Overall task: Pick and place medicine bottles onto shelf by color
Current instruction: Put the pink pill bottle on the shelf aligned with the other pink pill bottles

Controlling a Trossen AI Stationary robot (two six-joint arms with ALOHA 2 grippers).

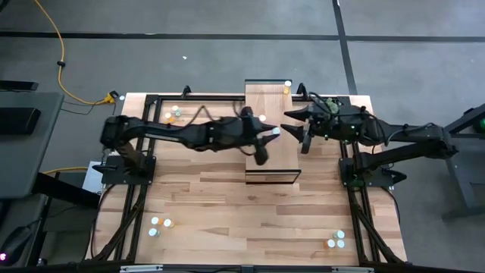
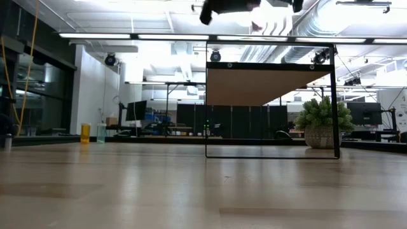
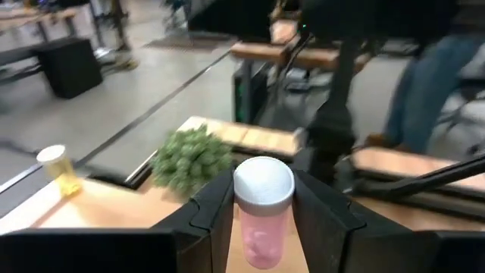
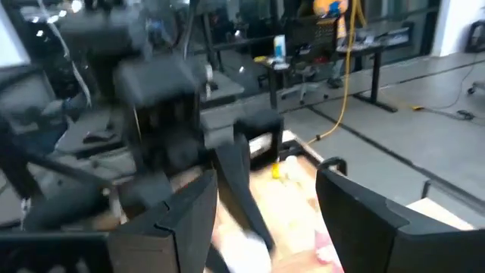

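My left gripper is to put the pink bottle down beside the other white-capped bottle on the light-wood shelf (image 1: 273, 122).
My left gripper (image 1: 273, 135) reaches over the light-wood shelf (image 1: 269, 163) from the left and is shut on a pink bottle (image 3: 263, 227) with a white cap. My right gripper (image 1: 298, 129) is open and empty at the shelf's right edge, facing the left gripper; its fingers (image 4: 189, 220) stand wide apart. A yellow bottle (image 3: 57, 168) stands on the shelf's far part, and it also shows in the high view (image 1: 287, 88). In the low view both grippers (image 2: 248, 7) are high above the shelf frame (image 2: 270, 152). My left gripper pinches the pink bottle's white cap (image 3: 263, 182) between its two fingertips. The fingers come about level from the table's left. The bottle is lifted clear above the shelf.
Small groups of bottles stand at the table's far left (image 1: 174, 114), near left (image 1: 159, 224) and near right (image 1: 336, 241). One more white-capped bottle (image 1: 261, 118) is on the shelf. A green plant (image 3: 193, 159) stands on the table, at its far right. A person's legs (image 3: 424, 83) show in the room.
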